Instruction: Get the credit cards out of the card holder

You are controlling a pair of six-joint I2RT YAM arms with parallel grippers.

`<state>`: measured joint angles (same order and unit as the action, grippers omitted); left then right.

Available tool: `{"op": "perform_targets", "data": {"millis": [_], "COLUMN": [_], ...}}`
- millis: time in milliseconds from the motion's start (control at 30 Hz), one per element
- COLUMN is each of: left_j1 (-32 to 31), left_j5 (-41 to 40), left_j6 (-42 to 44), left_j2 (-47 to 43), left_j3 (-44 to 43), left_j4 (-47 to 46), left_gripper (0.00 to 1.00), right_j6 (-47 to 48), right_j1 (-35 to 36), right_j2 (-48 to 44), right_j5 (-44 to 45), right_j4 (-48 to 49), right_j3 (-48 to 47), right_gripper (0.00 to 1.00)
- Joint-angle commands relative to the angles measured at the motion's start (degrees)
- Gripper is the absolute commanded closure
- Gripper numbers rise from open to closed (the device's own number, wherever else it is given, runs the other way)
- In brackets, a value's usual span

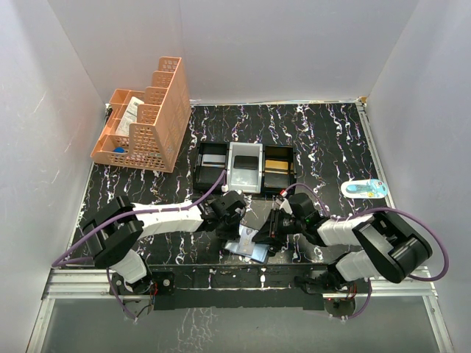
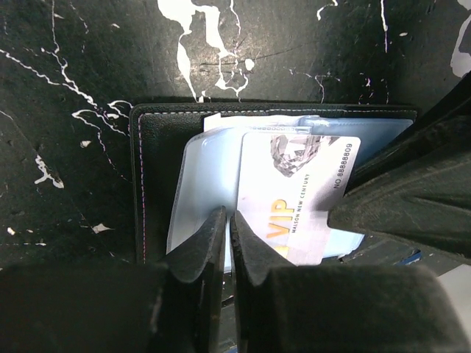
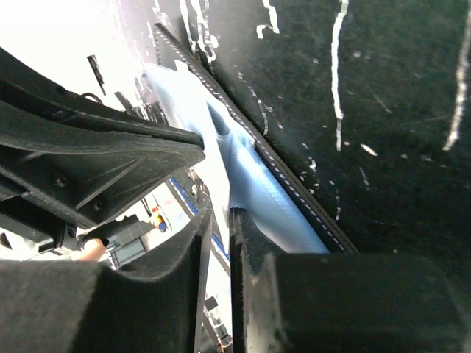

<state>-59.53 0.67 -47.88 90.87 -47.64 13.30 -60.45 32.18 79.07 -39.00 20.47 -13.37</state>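
My right gripper is touching the VIP card's edge with only its fingertips, so it should open, take the card deeper (image 2: 318, 193) and pull it out of the sleeve.
The card holder (image 1: 246, 248) lies opened near the table's front edge, between both grippers. In the left wrist view its black stitched panel (image 2: 154, 176) carries pale blue clear sleeves (image 2: 199, 184), and a white VIP credit card (image 2: 294, 191) sits skewed and partly out of them. My left gripper (image 2: 229, 220) (image 1: 237, 223) is pinched shut where a raised sleeve's edge meets the card's left side. My right gripper (image 3: 218, 217) (image 1: 271, 234) stands at the holder's right side, its jaws a narrow slit apart with the white card's edge in the gap. The right fingers (image 2: 405, 198) are at the card's right end, above the table.
A black-and-white three-compartment tray (image 1: 245, 168) stands just behind the grippers. An orange slotted organizer (image 1: 143, 118) is at the back left. A small blue-and-white item (image 1: 364, 188) lies at the right. The table's metal front rail (image 1: 243, 276) runs close below the holder.
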Motion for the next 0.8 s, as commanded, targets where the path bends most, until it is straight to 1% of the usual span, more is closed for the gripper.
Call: {"op": "perform_targets", "data": {"millis": [0, 100, 233, 400, 600, 767], "left_j1": [-0.7, -0.7, -0.8, -0.8, -0.8, -0.8], "left_j5": [-3.0, -2.9, -2.9, -3.0, -3.1, -3.3], "left_j6": [-0.5, -0.6, -0.6, -0.5, -0.5, -0.5], "left_j2": [1.8, 1.8, 2.0, 1.9, 1.8, 1.4], "left_j3": [1.3, 1.4, 1.0, 0.7, 0.4, 0.5], "left_j4": [3.8, 3.6, 3.9, 4.1, 4.4, 4.5], "left_gripper": [0.94, 0.94, 0.94, 0.95, 0.95, 0.95], "right_j6": [-2.4, -3.6, -7.8, -12.1, -16.1, -18.5], "right_j1": [0.0, 0.7, 2.8, 6.7, 13.5, 15.9], "right_j2": [-2.6, -3.7, -5.3, -9.3, -11.0, -14.1], "right_j5": [1.2, 3.9, 8.6, 17.2, 27.0, 32.1], "right_j4": [5.4, 5.2, 7.7, 9.4, 9.6, 8.8], "right_j3": [0.0, 0.3, 2.5, 5.2, 5.6, 7.3], "right_gripper": [0.82, 0.78, 0.77, 0.75, 0.76, 0.79]}}
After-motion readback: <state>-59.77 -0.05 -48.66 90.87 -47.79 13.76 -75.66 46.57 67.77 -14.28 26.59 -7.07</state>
